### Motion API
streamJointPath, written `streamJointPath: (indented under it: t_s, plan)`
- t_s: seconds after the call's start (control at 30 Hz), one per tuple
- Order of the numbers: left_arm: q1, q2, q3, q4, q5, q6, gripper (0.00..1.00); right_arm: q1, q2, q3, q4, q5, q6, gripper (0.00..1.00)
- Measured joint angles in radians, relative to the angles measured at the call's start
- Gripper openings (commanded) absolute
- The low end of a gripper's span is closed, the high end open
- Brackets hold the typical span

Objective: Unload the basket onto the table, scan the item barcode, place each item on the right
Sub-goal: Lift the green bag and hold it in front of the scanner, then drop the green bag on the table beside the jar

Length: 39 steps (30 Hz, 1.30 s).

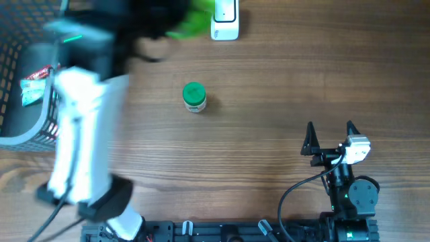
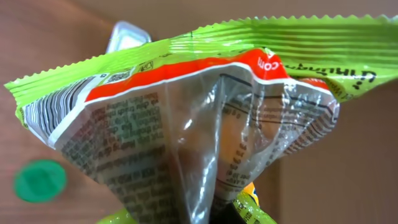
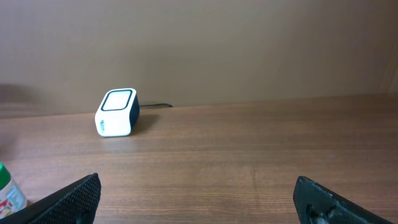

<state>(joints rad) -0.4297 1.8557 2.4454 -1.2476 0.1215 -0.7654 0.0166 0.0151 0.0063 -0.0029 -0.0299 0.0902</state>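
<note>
Next, I release the packet with my left gripper on the bare wood (image 1: pixel 244 107) by the green-capped bottle, toward my open right gripper.
The item is a lime-green snack packet (image 2: pixel 205 118) with an orange band and a clear crumpled back. Its barcode (image 2: pixel 43 112) shows at the packet's left end in the left wrist view. My left gripper (image 1: pixel 164 28) is shut on the packet's lower part, its fingers mostly hidden behind the foil. From overhead the packet (image 1: pixel 191 23) hangs blurred just left of the white scanner (image 1: pixel 225 23), whose corner (image 2: pixel 127 34) peeks out behind the packet. My right gripper (image 1: pixel 330 128) stands open and holds nothing near the front right, and the right wrist view looks toward the scanner (image 3: pixel 116 112).
A small green-capped bottle (image 1: pixel 194 96) stands mid-table and also shows as the green cap (image 2: pixel 40 180). A wire basket (image 1: pixel 13 67) at the left edge holds another packet (image 1: pixel 37 84). The left arm (image 1: pixel 80 134) stretches, blurred, across the left side.
</note>
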Motion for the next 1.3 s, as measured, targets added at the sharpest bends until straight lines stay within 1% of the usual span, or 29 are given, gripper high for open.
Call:
streamJointPath:
  t_s: [0.07,0.13,0.17,0.23,0.37,0.6,0.77,0.97,1.17,1.3]
  plan:
    - [-0.109,0.085,0.000,0.002,-0.058,0.001,0.04,0.000,0.000,0.000,0.000,0.000,0.000,1.00]
    - [-0.167,0.140,0.000,0.003,-0.083,0.005,0.04,0.000,0.000,0.000,0.000,0.000,0.000,1.00]
    - [-0.223,0.203,0.000,0.003,-0.106,0.011,0.04,0.000,0.000,0.000,0.000,0.000,0.000,1.00]
    - [-0.273,0.270,0.000,0.003,-0.122,0.032,0.04,0.000,0.000,0.000,0.000,0.000,0.000,1.00]
    - [-0.343,0.390,0.000,-0.032,-0.141,0.065,0.04,0.000,0.000,0.000,0.000,0.000,0.000,1.00]
    - [-0.417,0.548,0.000,-0.138,-0.188,0.080,0.04,0.000,0.000,0.000,0.000,0.000,0.000,1.00]
    - [-0.422,0.597,-0.004,-0.216,-0.270,0.056,0.04,0.000,0.000,0.000,0.000,0.000,0.000,1.00]
    - [-0.356,0.598,-0.007,-0.235,-0.344,-0.037,0.04,0.000,0.000,0.000,0.000,0.000,0.000,1.00]
    - [-0.293,0.598,-0.056,-0.161,-0.363,-0.116,0.04,0.000,0.000,0.000,0.000,0.000,0.000,1.00]
    - [-0.291,0.598,-0.157,-0.103,-0.332,-0.135,0.04,0.000,0.000,0.000,0.000,0.000,0.000,1.00]
